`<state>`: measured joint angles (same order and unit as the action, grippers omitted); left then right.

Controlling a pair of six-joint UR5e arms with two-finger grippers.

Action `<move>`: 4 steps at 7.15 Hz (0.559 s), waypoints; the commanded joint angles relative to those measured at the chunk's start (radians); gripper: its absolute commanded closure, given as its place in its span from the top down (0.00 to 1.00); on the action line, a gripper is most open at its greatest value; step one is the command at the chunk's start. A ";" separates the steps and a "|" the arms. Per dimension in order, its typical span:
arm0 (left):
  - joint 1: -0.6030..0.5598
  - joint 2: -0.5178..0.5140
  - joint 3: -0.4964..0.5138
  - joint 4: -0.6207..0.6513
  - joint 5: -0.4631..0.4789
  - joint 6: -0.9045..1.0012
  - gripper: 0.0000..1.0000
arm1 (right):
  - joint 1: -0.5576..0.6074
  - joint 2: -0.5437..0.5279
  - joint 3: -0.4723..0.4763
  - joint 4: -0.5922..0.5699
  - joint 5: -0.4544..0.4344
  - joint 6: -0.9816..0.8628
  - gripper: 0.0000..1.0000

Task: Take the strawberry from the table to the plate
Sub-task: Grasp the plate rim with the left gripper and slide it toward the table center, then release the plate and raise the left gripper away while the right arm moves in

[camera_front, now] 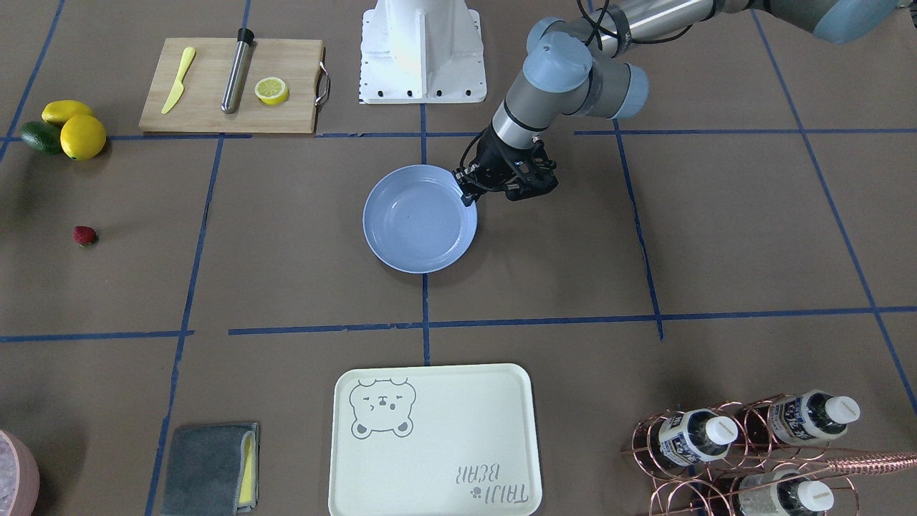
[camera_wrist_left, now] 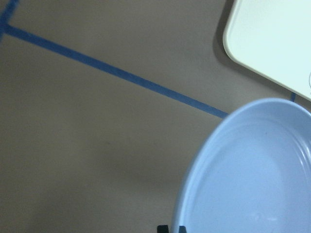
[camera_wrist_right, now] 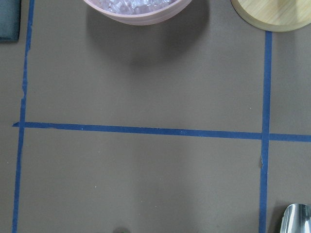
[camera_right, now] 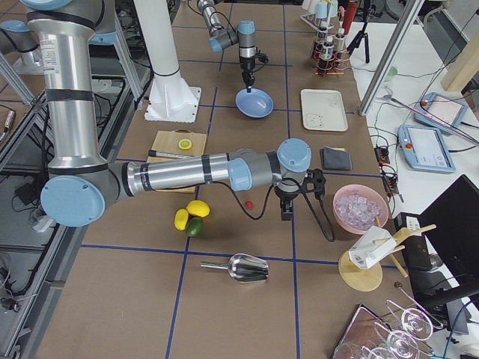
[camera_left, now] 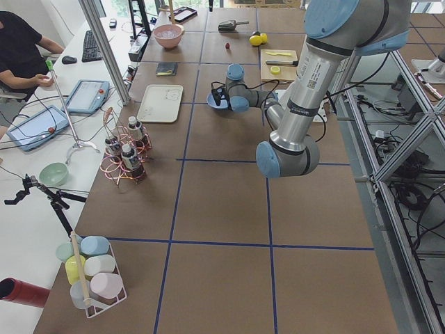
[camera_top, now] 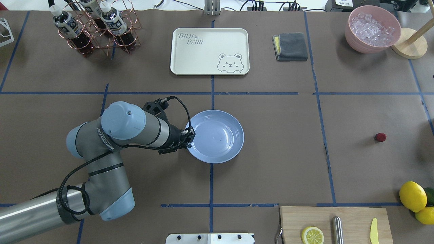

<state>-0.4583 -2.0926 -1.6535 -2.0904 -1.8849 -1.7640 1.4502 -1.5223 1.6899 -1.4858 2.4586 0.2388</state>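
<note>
The small red strawberry [camera_front: 84, 235] lies alone near the lemons, and my right gripper will close on both sides of it, around its middle.
The small red strawberry [camera_top: 380, 137] lies alone on the brown paper table [camera_top: 278, 176], far to the right of the plate; it also shows as the strawberry [camera_front: 84, 235] in the front view. Mid-table rests the pale blue plate [camera_top: 220, 134], with nothing in it. My left gripper [camera_top: 190, 135] is at the plate's left rim, its fingertips [camera_wrist_left: 163, 228] closed tight on that edge. My right gripper [camera_right: 288, 211] shows in the right side view and at the top edge of the left view, pointing down a short way from the strawberry [camera_right: 248, 203].
A cutting board [camera_top: 334, 223] with a lemon half, steel cylinder and yellow knife sits near the robot. Lemons [camera_top: 412, 196] lie by the right edge. The bear tray [camera_top: 209, 51], grey cloth [camera_top: 290, 46], bottle rack [camera_top: 95, 28] and ice bowl [camera_top: 372, 28] line the far side.
</note>
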 commanded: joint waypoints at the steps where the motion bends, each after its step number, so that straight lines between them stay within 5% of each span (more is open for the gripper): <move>1: -0.002 0.008 0.000 -0.013 0.009 0.012 0.96 | -0.005 0.001 0.004 0.001 -0.001 0.017 1.00; 3: -0.084 0.022 -0.015 0.001 -0.037 0.113 1.00 | -0.039 0.001 0.016 0.002 -0.012 0.034 1.00; 4: -0.155 0.022 -0.050 0.083 -0.142 0.150 1.00 | -0.056 -0.001 0.034 0.002 -0.032 0.051 1.00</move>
<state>-0.5394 -2.0733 -1.6730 -2.0723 -1.9338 -1.6696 1.4150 -1.5220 1.7068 -1.4836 2.4454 0.2735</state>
